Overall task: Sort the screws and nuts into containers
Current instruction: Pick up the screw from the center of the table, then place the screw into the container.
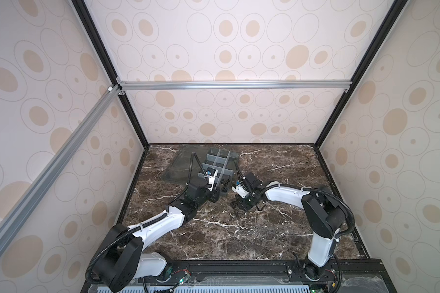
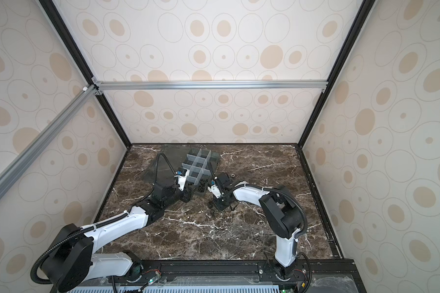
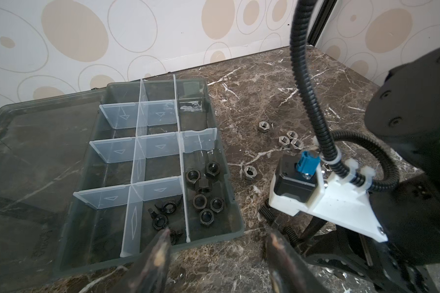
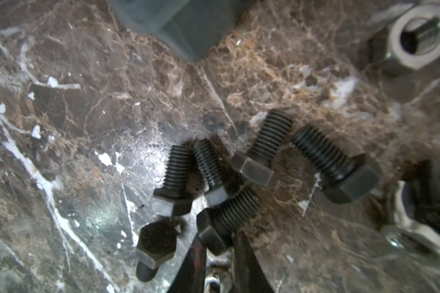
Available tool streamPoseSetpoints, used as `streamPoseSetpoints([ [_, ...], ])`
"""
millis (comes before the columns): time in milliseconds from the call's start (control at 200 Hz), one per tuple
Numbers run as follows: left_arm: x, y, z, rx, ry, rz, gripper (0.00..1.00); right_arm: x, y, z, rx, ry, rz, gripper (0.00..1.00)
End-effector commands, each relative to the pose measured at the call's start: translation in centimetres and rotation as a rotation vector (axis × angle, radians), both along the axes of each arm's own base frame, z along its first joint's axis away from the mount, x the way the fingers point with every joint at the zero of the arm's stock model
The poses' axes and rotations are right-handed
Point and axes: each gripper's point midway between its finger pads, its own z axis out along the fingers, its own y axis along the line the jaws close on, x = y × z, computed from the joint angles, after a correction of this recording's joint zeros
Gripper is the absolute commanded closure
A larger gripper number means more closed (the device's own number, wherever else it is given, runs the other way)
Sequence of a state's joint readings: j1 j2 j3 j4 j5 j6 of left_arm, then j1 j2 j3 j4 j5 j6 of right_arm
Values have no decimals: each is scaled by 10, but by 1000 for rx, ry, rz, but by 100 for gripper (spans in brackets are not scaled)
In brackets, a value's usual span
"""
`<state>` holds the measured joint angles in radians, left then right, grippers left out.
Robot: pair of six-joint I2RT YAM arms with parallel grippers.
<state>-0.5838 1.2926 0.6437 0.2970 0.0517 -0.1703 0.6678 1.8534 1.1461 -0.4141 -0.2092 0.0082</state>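
Observation:
The robot's left gripper should next go to the black screw at the pile's near end and close on that screw's head (image 1: 235, 207).
Several black hex-head screws (image 4: 264, 142) lie bunched on the marble. My right gripper (image 4: 217, 238) is shut on the head of one screw (image 4: 235, 209), a finger (image 4: 196, 253) pressed against each side. In both top views it points down at that pile (image 1: 235, 204) (image 2: 211, 204). The containers are cells of a grey organizer box (image 3: 214, 238). One cell holds black nuts (image 3: 206, 192) and the cell beside it holds black wing nuts (image 3: 163, 215). Silver nuts (image 3: 290, 142) lie loose on the table. My left gripper (image 3: 217, 243) hangs open and empty at the box's near rim.
The box's clear lid (image 3: 36, 152) lies flat beside the box, on its left. A silver nut (image 4: 422, 38) and another (image 4: 417, 241) lie close to the screw pile. The right arm's wrist camera mount (image 3: 315, 192) stands right next to my left gripper.

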Motion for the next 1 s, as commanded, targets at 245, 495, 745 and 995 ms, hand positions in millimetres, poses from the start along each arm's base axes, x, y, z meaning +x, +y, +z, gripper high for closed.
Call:
streamPoseSetpoints([
  [245, 10, -1, 29, -36, -68, 34, 39, 7, 5, 68, 37, -65, 23, 93],
  [495, 9, 3, 28, -40, -79, 52, 39, 7, 9, 93, 109, -83, 65, 95],
  [745, 11, 20, 41, -91, -121, 118, 39, -1, 34, 118, 296, -115, 227, 96],
  [995, 16, 74, 38, -200, -119, 266, 39, 22, 71, 143, 435, -212, 339, 97],
])
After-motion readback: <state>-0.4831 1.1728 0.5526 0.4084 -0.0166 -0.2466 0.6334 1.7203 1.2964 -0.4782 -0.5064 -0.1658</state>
